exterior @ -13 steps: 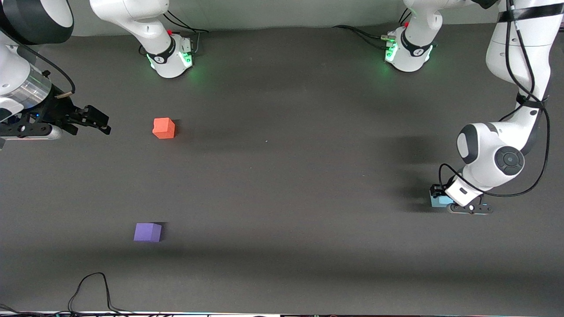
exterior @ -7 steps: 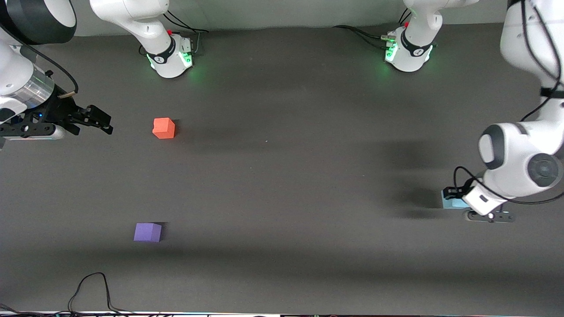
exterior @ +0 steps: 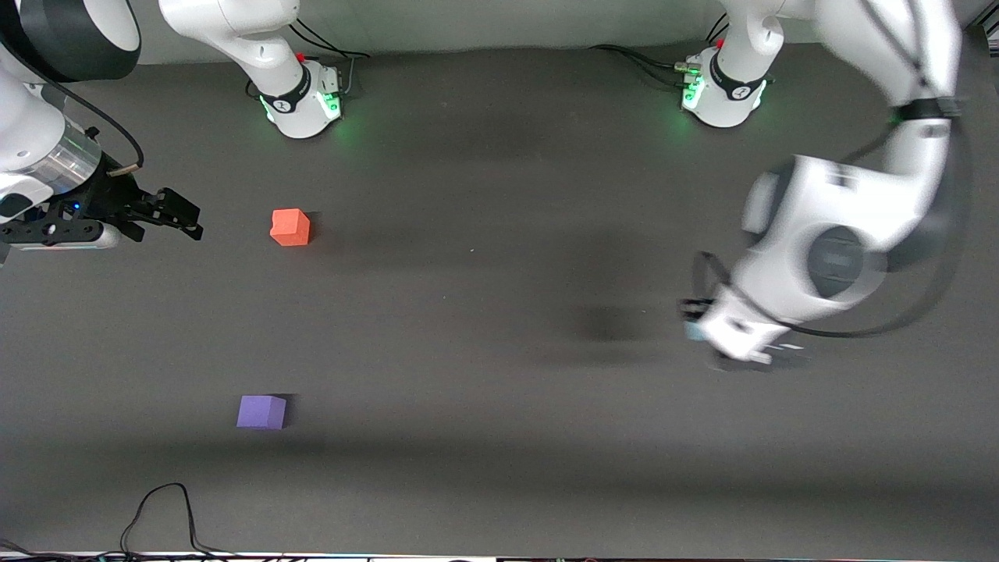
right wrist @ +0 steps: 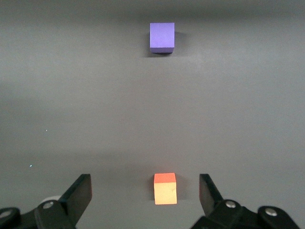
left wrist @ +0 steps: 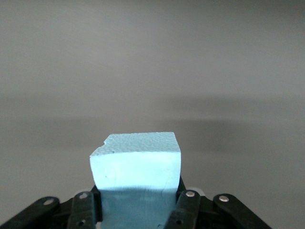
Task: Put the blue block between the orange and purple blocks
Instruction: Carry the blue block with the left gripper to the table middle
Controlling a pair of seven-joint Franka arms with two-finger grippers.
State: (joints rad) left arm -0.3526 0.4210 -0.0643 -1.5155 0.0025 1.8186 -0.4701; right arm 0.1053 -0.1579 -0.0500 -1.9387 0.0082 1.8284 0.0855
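The robot's left gripper will release the blue block on the bare table about halfway (exterior: 494,287) toward the orange block.
The pale blue block (left wrist: 137,164) sits between the fingers of my left gripper (left wrist: 138,202), which is shut on it. In the front view the left gripper (exterior: 702,332) holds the blue block (exterior: 691,331) above the table toward the left arm's end. The orange block (exterior: 290,227) lies toward the right arm's end, and the purple block (exterior: 261,411) lies nearer the front camera than it. My right gripper (exterior: 186,220) is open and empty beside the orange block. The right wrist view shows that gripper (right wrist: 145,191), the orange block (right wrist: 165,188) and the purple block (right wrist: 162,37).
The two arm bases (exterior: 300,101) (exterior: 722,94) stand at the table's back edge. A black cable (exterior: 164,511) loops at the edge nearest the front camera. The dark table (exterior: 484,351) lies bare between the blocks and the left gripper.
The left arm has lifted the blue block off the table and swung it toward the middle of the table. The right gripper has barely moved.
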